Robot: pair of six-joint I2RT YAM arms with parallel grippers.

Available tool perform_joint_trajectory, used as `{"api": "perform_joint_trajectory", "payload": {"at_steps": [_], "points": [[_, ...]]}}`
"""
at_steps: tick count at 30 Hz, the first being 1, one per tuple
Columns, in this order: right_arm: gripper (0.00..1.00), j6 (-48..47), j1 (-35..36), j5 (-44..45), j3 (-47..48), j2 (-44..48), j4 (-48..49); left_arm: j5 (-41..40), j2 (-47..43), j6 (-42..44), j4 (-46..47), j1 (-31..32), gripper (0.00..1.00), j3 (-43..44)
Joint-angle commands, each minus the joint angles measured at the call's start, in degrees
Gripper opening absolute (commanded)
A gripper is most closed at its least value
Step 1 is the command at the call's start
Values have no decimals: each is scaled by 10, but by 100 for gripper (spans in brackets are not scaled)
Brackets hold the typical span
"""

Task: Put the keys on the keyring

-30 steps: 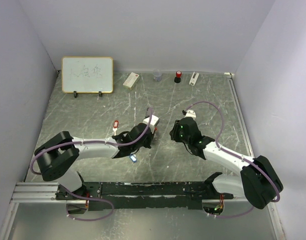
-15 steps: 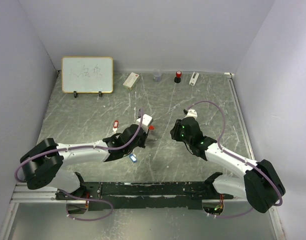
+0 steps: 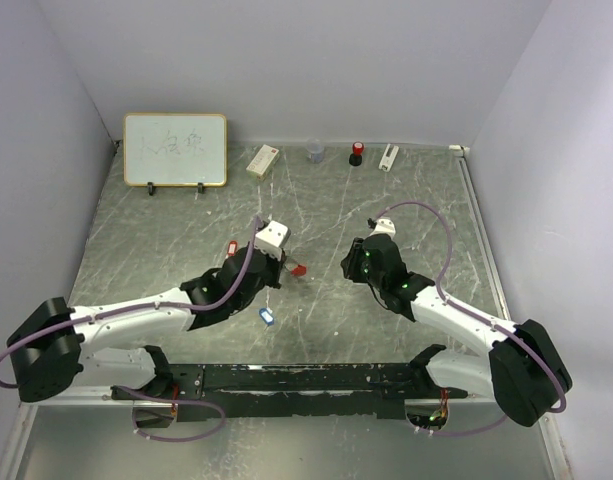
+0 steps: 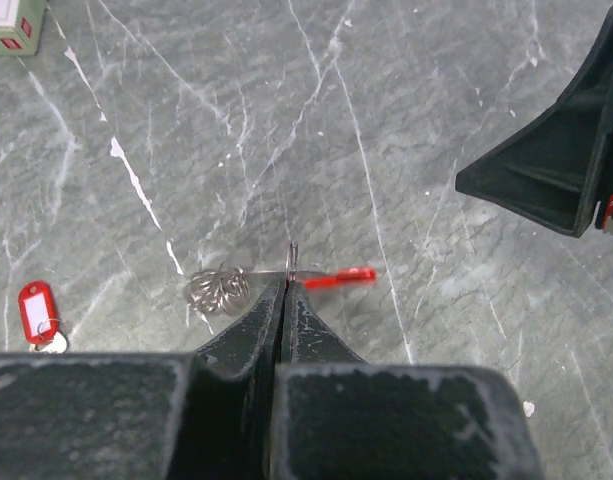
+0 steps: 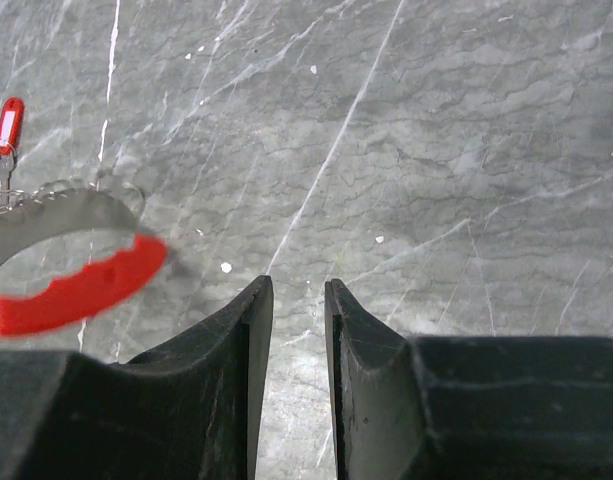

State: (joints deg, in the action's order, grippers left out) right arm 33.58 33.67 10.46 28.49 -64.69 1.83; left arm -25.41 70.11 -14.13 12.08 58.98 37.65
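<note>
The keyring is already held ready, so the robot's right gripper will next go to the blue-headed key (image 3: 267,317) lying near the arm bases and close there.
My left gripper (image 3: 282,270) is shut on the thin metal ring (image 4: 292,262) of the keyring. Its bright red fob (image 4: 341,277) sticks out to the right of my fingertips and its grey chain cluster (image 4: 216,288) lies to the left. The fob (image 5: 81,285) shows blurred and near in the right wrist view. The red-headed key (image 3: 232,247) lies left of my left gripper and also shows in the left wrist view (image 4: 36,305). The blue-headed key (image 3: 266,316) lies on the table nearer the arm bases. My right gripper (image 3: 352,266) is slightly open and empty, right of the fob.
A whiteboard (image 3: 175,149) stands at the back left. A small white box (image 3: 262,160), a clear cup (image 3: 315,152), a red-capped black object (image 3: 357,152) and a white block (image 3: 388,157) line the back wall. Walls close in both sides.
My left arm has drawn back to the left with the keyring in its grip; the fob moved slightly left. My right arm has hardly moved.
</note>
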Motion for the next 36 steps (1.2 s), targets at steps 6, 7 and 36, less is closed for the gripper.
{"api": "perform_joint_trajectory", "payload": {"at_steps": [6,7,36], "points": [[28,-2,-5,4,6,31,0,-15,-60,11,-10,3,7,16],[28,-3,-5,4,5,33,-1,-14,-65,11,-10,3,7,16],[28,-110,114,-88,49,-33,64,-123,-198,-25,-166,-10,7,38]]}}
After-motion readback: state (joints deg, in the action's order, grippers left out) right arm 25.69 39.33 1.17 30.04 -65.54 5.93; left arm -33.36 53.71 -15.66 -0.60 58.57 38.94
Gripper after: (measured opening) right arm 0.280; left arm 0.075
